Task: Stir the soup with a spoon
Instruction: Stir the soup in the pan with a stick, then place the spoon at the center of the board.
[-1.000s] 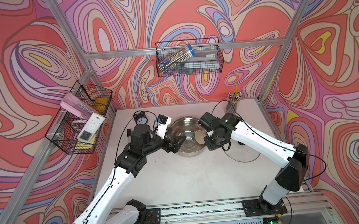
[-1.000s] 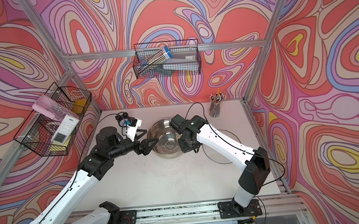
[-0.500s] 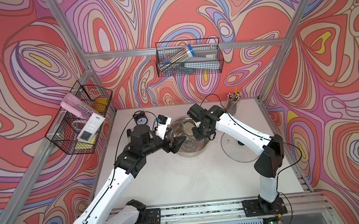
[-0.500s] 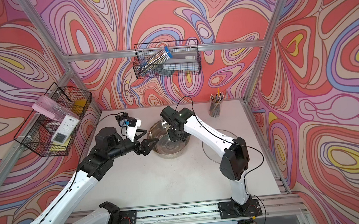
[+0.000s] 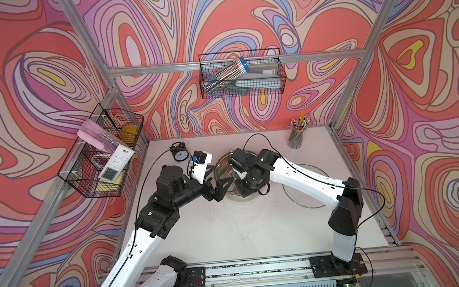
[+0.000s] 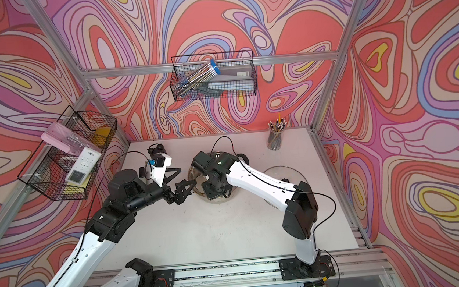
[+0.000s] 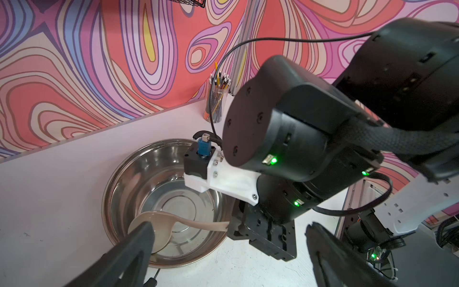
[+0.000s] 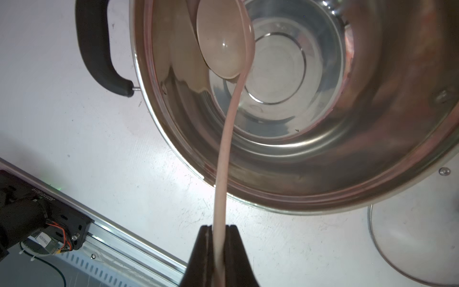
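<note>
Next, my right gripper puts the spoon down on the bare table (image 5: 203, 222) (image 8: 71, 134) in front of the pot, toward the arm of my left gripper.
The spoon (image 8: 224, 139) is a cream-white ladle. Its handle rises over the rim of the steel pot (image 8: 323, 161), and its bowl (image 8: 223, 42) lies low inside, near the wall by the black pot handle (image 8: 96, 49). My right gripper (image 8: 218, 227) is shut on the handle's end, just outside the pot's near rim (image 5: 243, 188). No soup shows; the pot's steel bottom is bare. My left gripper (image 5: 219, 177) hangs open beside the pot's left rim (image 7: 109, 193), touching nothing. In the left wrist view the spoon (image 7: 159, 228) shows past one finger (image 7: 139, 238).
A glass lid (image 5: 304, 188) lies flat to the right of the pot (image 5: 223, 164). A cup of pencils (image 5: 296, 137) stands at the back right and an alarm clock (image 5: 180, 153) at the back left. Wire baskets hang on the back wall (image 5: 241, 74) and the left wall (image 5: 103, 157).
My right wrist has swept the spoon from the pot's right side across the back and round to its left side. The left arm has drawn back a little to the left, still open.
</note>
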You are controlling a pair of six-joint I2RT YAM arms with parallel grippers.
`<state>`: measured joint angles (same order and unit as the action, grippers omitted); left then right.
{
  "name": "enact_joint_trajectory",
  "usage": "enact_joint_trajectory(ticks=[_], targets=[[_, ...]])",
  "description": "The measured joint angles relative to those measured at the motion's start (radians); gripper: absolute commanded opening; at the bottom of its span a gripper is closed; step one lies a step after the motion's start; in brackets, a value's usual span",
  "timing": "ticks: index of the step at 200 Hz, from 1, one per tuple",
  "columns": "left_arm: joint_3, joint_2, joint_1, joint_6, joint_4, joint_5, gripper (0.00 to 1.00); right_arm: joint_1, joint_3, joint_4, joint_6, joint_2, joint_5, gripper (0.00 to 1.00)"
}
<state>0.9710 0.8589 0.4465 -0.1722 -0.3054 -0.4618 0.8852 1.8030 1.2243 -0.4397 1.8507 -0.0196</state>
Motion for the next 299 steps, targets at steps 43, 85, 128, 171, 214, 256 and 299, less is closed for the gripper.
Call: enact_joint_trajectory(ticks=[43,85,128,171,214,256,299], targets=[[0.0,-0.048,0.0,-0.038,-0.036,0.023,0.99,-0.003,-0.036,0.012,-0.063,-0.136,-0.068,0.0],[0.032,-0.068,0.0,-0.081,-0.067,0.057,0.99,-0.003,0.002,-0.02,-0.079,-0.266,-0.042,0.0],[0.136,-0.081,0.0,-0.108,-0.073,0.092,0.99,-0.004,-0.141,-0.186,-0.081,-0.433,0.231,0.0],[0.169,-0.129,0.0,-0.134,-0.073,0.117,0.99,0.05,-0.36,-0.43,-0.169,-0.402,0.454,0.0],[0.129,-0.19,0.0,-0.163,-0.082,0.145,0.99,0.128,-0.344,-0.608,-0.22,-0.149,0.519,0.0],[0.053,-0.267,0.0,-0.195,-0.128,0.171,0.99,0.146,-0.277,-0.729,-0.259,0.055,0.546,0.0],[0.01,-0.301,0.0,-0.222,-0.137,0.182,0.99,0.145,-0.246,-0.773,-0.268,0.128,0.532,0.1]])
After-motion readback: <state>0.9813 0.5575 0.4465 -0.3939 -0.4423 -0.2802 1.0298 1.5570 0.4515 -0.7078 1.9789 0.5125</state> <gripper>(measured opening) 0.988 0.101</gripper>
